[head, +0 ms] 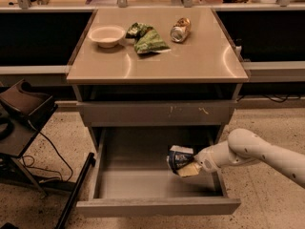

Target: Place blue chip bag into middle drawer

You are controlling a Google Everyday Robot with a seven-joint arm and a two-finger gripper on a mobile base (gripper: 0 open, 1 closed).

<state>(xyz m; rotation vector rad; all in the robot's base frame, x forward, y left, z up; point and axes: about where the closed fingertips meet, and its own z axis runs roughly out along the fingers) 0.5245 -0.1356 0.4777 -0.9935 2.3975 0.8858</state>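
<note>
Next, my gripper releases the blue chip bag on the bare drawer's bottom, toward the side (pixel 177 169) nearest my arm. The bag still hangs above the drawer floor.
The blue chip bag (pixel 178 158), dark blue with white lettering, is held over the right part of the open middle drawer (pixel 157 206). My gripper (pixel 189 168) comes in from the right on a white arm and is shut on the bag's right side. The bag hangs a little above the drawer floor, near the right wall. The drawer is pulled far out below the table and its inside is bare grey metal.
On the table top (pixel 190 61) stand a pale bowl (pixel 106 35), a green crinkled bag (pixel 145 37) and a gold can (pixel 180 29). Above the open drawer is a shut drawer front with pale scratch marks (pixel 157 112). A black stand (pixel 21 109) with cables is at the left.
</note>
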